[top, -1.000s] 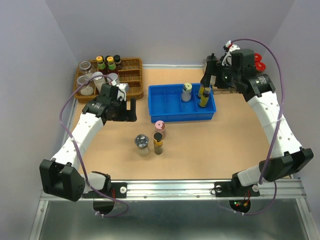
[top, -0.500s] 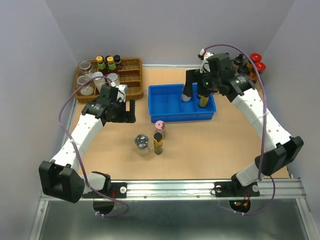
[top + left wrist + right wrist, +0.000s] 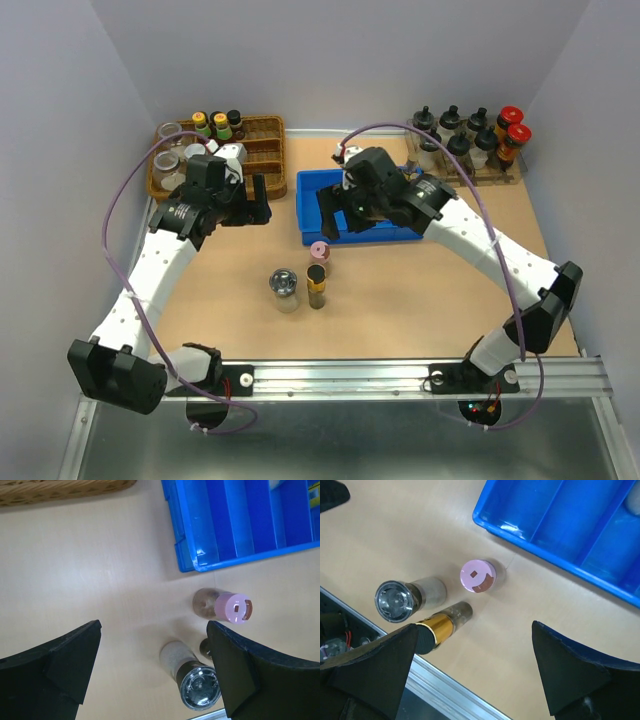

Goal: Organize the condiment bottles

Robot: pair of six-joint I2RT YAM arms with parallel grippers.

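Observation:
The pink-lidded jar's lid (image 3: 319, 249) (image 3: 478, 576) is beside the blue tray's near edge. My right gripper goes there next and closes on it.
Three condiment bottles stand on the table in front of the blue tray (image 3: 308, 200): a pink-lidded jar (image 3: 319, 252), a silver-lidded clear jar (image 3: 284, 285) and a slim dark-capped bottle with a gold band (image 3: 316, 287). My right gripper (image 3: 330, 217) is open and empty, hovering over the tray's front left corner, above these three; its view shows the pink jar (image 3: 478, 576), silver jar (image 3: 392, 601) and slim bottle (image 3: 440, 625). My left gripper (image 3: 258, 202) is open and empty, left of the tray, with the pink jar (image 3: 233, 606) and silver jar (image 3: 200, 687) below it. The right arm hides the tray's contents.
A wicker basket (image 3: 262, 140) with several jars and small bottles sits at the back left. A rack of black-knobbed cruets (image 3: 455, 135) and red-capped bottles (image 3: 512, 125) stands at the back right. The metal rail (image 3: 400, 375) runs along the near edge.
My right arm has swung from the tray's back right across to its front left corner, gripper empty. My left gripper has shifted slightly back toward the basket.

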